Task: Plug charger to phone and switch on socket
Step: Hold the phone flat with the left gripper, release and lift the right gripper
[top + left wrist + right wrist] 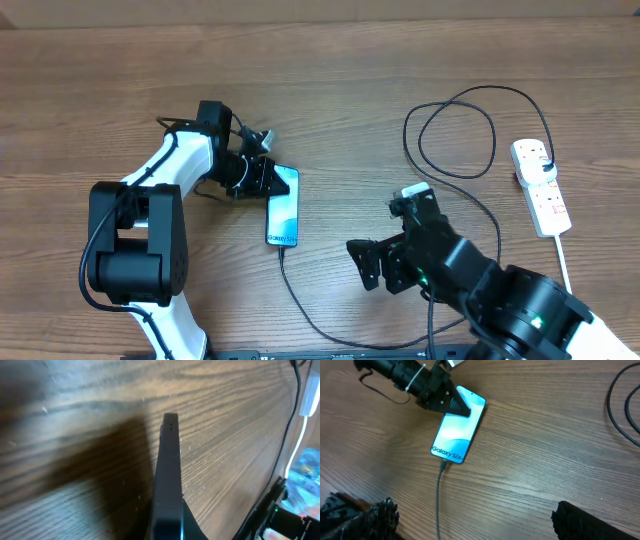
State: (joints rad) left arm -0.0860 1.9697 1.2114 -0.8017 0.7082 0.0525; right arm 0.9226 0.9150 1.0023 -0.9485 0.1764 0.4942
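My left gripper is going to let go of the phone on the wooden table (283, 219) right under its fingers.
Held in my left gripper, the phone (284, 210) is just above the wooden table, its light blue screen (456, 432) up and the "Galaxy S24+" end nearest my right arm. The charger's black connector tip (443, 464) sits in that end. Its thin cable (300, 300) runs to the front edge, then loops (460, 130) over to the white socket (540, 185) at the right. My left gripper (266, 184) is shut on the phone, and its pointed tip (458, 408) lies over the phone's far end. In the left wrist view the phone's edge is one dark blade (170, 419). My right gripper (385, 238) stands open and empty, right of the phone.
The socket's thick white cord (565, 262) runs toward the front right. The right arm's body (500, 300) fills the front right corner, and the left arm's base (224, 355) stands at the front left. Cable loops cover the table between phone and socket.
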